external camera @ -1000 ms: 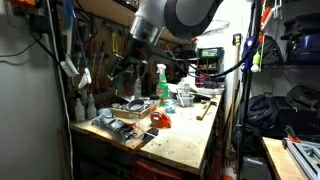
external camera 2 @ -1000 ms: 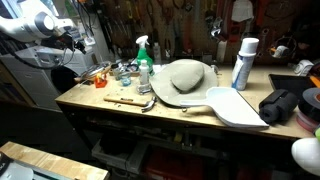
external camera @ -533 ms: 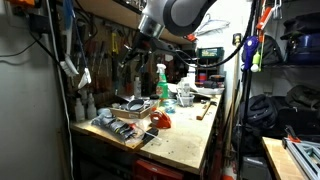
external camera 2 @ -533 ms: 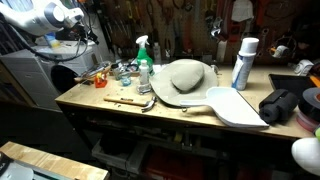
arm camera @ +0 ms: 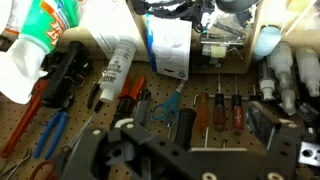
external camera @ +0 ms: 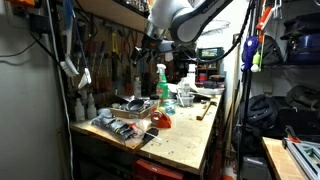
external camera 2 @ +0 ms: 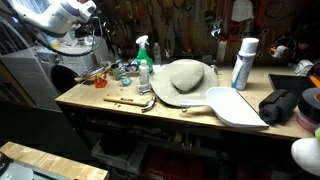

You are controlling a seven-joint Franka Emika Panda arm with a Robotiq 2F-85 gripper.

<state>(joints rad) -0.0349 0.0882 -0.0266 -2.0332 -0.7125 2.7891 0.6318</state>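
Note:
The gripper should next move down to the grey metal pot's rim [external camera: 141,100], among the cluttered tools on the wooden bench, and close there.
My gripper [external camera: 150,38] hangs high above the workbench in both exterior views, close to the tool wall, and touches nothing; it also shows at the top left [external camera 2: 92,10]. In the wrist view its dark linkage [arm camera: 170,165] fills the bottom edge, and the open fingertips show at the lower left and right. That view faces a pegboard [arm camera: 200,85] with screwdrivers [arm camera: 215,110], blue-handled scissors [arm camera: 172,103] and pliers. A green and white spray bottle [arm camera: 35,45] is at the top left. The same bottle stands on the bench below [external camera: 161,82] [external camera 2: 143,55].
The wooden bench [external camera: 190,140] [external camera 2: 150,115] carries a grey domed object [external camera 2: 185,75], a white spray can [external camera 2: 243,62], a white dustpan [external camera 2: 235,105], a hammer [external camera 2: 130,101], a red object [external camera: 162,120] and cluttered tools at the back.
The arm has lifted steadily up and away from the bench, toward the top of the tool wall. Things on the bench have not moved.

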